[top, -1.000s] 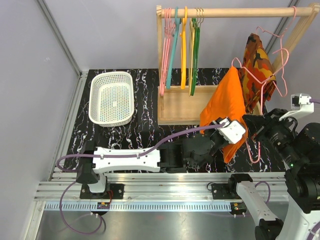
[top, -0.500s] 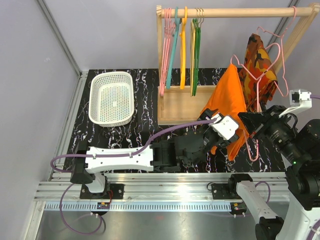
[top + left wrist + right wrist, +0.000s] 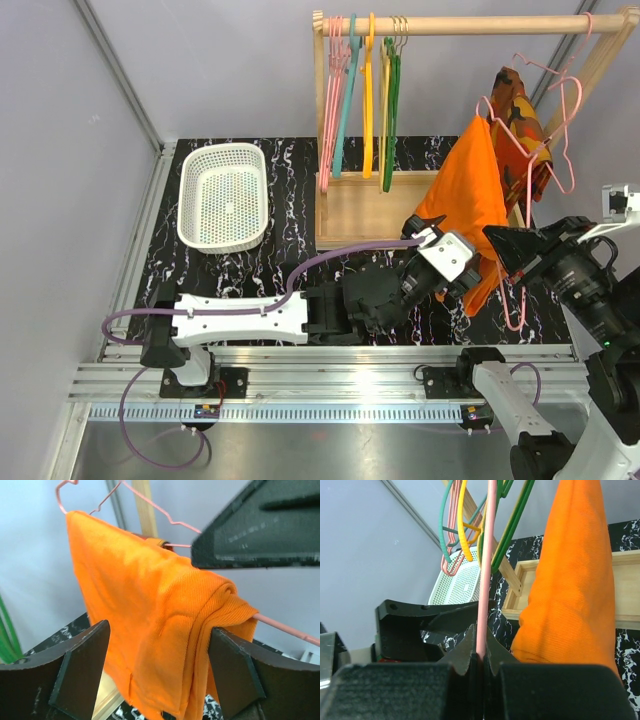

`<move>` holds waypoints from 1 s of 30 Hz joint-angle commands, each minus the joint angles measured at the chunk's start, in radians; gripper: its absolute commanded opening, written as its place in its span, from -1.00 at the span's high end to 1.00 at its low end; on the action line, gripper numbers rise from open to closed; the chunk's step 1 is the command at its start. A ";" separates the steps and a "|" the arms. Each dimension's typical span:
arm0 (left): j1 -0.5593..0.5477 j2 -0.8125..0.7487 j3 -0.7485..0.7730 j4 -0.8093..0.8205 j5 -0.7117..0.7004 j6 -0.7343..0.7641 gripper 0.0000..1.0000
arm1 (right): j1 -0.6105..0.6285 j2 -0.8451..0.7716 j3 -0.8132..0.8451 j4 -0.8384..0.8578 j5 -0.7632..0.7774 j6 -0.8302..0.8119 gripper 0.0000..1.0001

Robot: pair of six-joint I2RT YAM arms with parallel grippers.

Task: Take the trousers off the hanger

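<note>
Next, my left gripper pinches the cloth [image 3: 172,655] just below the pink hanger's bar and lifts the trousers clear, because the trousers' fold sits loose over that bar.
The bright orange trousers [image 3: 468,200] hang folded over the bar of a thin pink wire hanger [image 3: 526,200], held up in the air in front of the rack. My right gripper [image 3: 500,245] is shut on the hanger's wire [image 3: 481,605], with the trousers [image 3: 570,580] just to its left. My left gripper [image 3: 462,285] is at the cloth's lower end. In the left wrist view its jaws stand wide open with the trousers [image 3: 150,615] hanging loose between them. The hanger's wire [image 3: 282,623] sticks out past the fold.
A white mesh basket [image 3: 225,195] sits at the back left. The wooden rack [image 3: 365,205] carries several coloured hangers [image 3: 360,90]. A camouflage garment [image 3: 518,115] hangs at the rack's right end on another pink wire hanger, close behind the trousers.
My left gripper has opened and let go of the trousers' lower part. My right gripper has carried the hanger up and to the right, so the trousers hang higher.
</note>
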State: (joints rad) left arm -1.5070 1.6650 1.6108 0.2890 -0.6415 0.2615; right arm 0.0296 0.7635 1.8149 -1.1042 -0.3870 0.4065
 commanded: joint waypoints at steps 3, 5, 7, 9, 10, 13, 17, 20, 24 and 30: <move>0.007 -0.034 -0.061 0.203 0.113 0.014 -0.61 | -0.002 0.008 0.133 0.161 -0.069 -0.009 1.00; 0.007 -0.028 -0.080 0.228 0.137 0.031 -0.63 | -0.002 0.013 0.161 0.152 -0.085 -0.006 1.00; 0.007 -0.021 -0.081 0.248 0.134 0.050 -0.63 | -0.002 0.016 0.179 0.149 -0.098 0.000 1.00; 0.005 0.001 -0.068 0.254 0.105 0.073 -0.63 | -0.003 0.016 0.187 0.149 -0.102 0.002 1.00; 0.005 0.009 -0.060 0.254 0.094 0.079 -0.59 | -0.003 0.014 0.188 0.149 -0.102 0.002 1.00; 0.005 0.022 -0.038 0.248 0.068 0.097 -0.45 | -0.002 0.011 0.185 0.150 -0.101 -0.003 1.00; 0.005 0.013 -0.057 0.253 0.063 0.107 -0.39 | -0.002 0.008 0.178 0.152 -0.092 -0.012 1.00; 0.005 -0.004 -0.075 0.253 0.060 0.114 -0.39 | -0.002 0.007 0.170 0.150 -0.066 -0.026 1.00; 0.005 -0.033 -0.124 0.263 0.039 0.127 -0.39 | -0.002 0.007 0.172 0.141 -0.015 -0.035 1.00; 0.008 -0.001 -0.124 0.297 -0.027 0.166 -0.38 | -0.002 0.003 0.170 0.199 -0.071 0.011 1.00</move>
State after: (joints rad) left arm -1.5101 1.6730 1.4693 0.4976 -0.5838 0.3992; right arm 0.0296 0.7811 1.9465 -1.1759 -0.4290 0.4248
